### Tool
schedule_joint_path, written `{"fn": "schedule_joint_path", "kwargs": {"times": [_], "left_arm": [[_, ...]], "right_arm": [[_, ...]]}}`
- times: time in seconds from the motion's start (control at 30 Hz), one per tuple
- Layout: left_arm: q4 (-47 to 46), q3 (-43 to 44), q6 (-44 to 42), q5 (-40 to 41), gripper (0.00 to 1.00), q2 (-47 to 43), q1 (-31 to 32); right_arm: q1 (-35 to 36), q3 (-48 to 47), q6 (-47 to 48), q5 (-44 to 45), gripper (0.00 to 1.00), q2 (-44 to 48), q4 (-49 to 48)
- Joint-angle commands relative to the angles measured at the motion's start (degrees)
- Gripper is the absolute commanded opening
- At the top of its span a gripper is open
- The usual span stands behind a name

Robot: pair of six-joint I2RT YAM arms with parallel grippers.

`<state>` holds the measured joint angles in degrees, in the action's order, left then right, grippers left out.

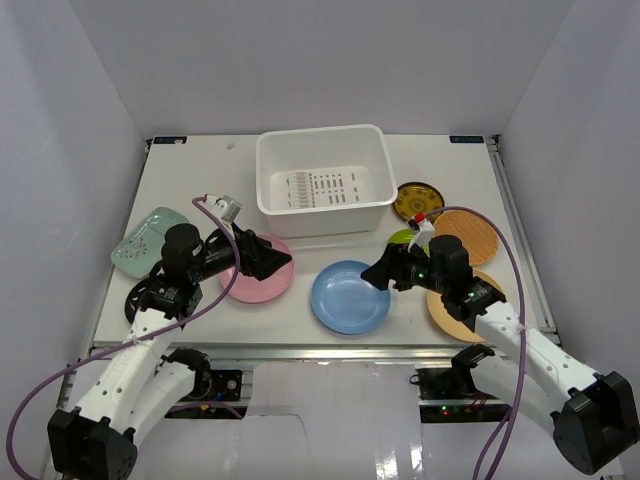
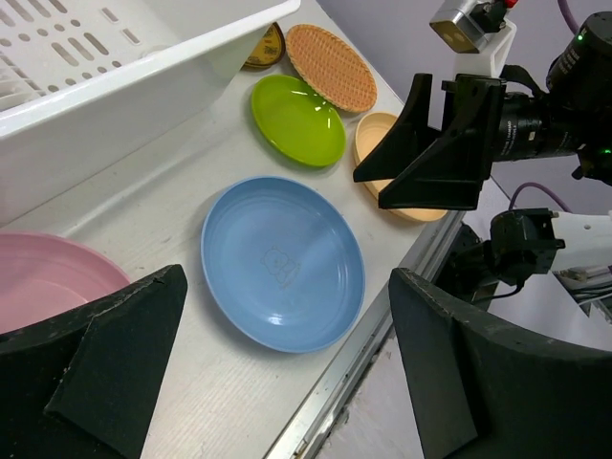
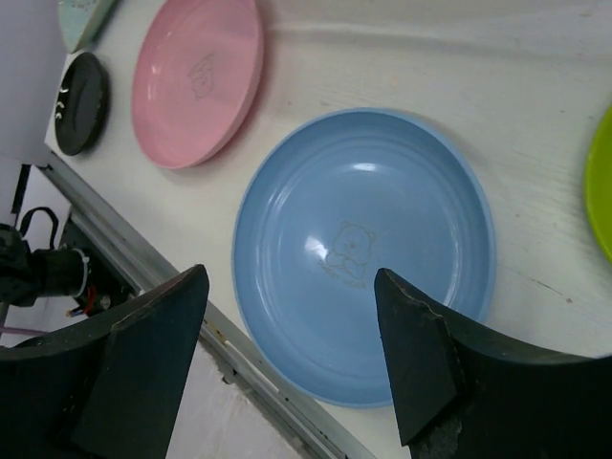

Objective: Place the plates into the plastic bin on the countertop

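My left gripper needs to grab the pink plate's rim on the side (image 1: 227, 285) closest to the black plate.
The white plastic bin (image 1: 322, 211) stands empty at the back middle of the countertop (image 1: 200, 180). The blue plate (image 1: 349, 297) lies in front of it, with the pink plate (image 1: 262, 285) to its left. My left gripper (image 1: 272, 259) is open and empty over the pink plate (image 2: 48, 282), facing the blue plate (image 2: 282, 263). My right gripper (image 1: 380, 273) is open and empty above the blue plate's right edge (image 3: 363, 249). The lime green (image 1: 399, 238), ribbed orange (image 1: 466, 236), tan (image 1: 450, 308) and yellow-patterned dark (image 1: 418, 201) plates lie on the right.
The mint-green oblong dish (image 1: 145, 240) and the black plate (image 1: 140, 296) lie at the left, partly under my left arm. The metal rail (image 1: 300, 348) runs along the front edge, close to the blue plate. White walls close in the sides and back.
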<state>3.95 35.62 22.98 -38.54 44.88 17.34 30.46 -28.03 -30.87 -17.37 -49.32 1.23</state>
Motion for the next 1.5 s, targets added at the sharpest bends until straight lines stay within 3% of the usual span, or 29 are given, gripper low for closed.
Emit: {"fn": "schedule_joint_path", "kwargs": {"times": [0.0, 0.33, 0.53, 0.73, 0.93, 1.03, 1.07, 1.1, 1.33, 1.47], "left_arm": [[1.85, 1.91, -1.62, 2.15, 0.98, -0.94, -0.03], [1.59, 1.47, -0.84, 1.81, 0.98, -2.17, -0.03], [1.07, 0.95, 0.04, 1.45, 0.98, -2.17, 0.06], [1.06, 0.51, 0.66, 1.36, 0.98, -1.64, 0.23], [2.56, 0.86, 0.66, 4.08, 0.98, -0.67, 0.23], [4.66, 1.21, 0.75, 8.81, 0.98, 0.37, 0.23], [5.54, 1.47, 0.83, 10.58, 0.98, 0.73, 0.23], [7.72, 1.47, 1.44, 12.60, 0.98, 0.99, 0.23], [19.60, 5.60, 1.89, 27.63, 0.98, 2.75, 0.15], [27.14, 6.57, 5.40, 38.41, 0.84, 1.36, 0.23]], "right_arm": [[0.65, -2.99, 2.22, 6.72, 0.76, 0.36, 4.30], [0.92, -2.21, 0.82, 19.45, 0.71, 0.28, 16.07], [1.01, 0.34, 0.73, 21.06, 0.70, 0.37, 17.22], [0.92, 3.42, -0.77, 15.43, 0.63, -5.87, 10.99], [1.01, 6.06, -2.00, 13.85, 0.51, -12.89, 2.46], [1.01, 6.67, -3.22, 12.45, 0.30, -14.40, -0.52], [1.01, 6.94, -3.58, 12.18, 0.12, -14.31, -0.53], [1.09, 6.59, -3.58, 12.70, 0.08, -13.88, -0.44], [1.10, -4.11, 1.42, 10.69, 0.08, -0.34, 13.96], [1.10, -15.89, 3.80, 7.52, 0.08, 1.95, 12.14]]}}
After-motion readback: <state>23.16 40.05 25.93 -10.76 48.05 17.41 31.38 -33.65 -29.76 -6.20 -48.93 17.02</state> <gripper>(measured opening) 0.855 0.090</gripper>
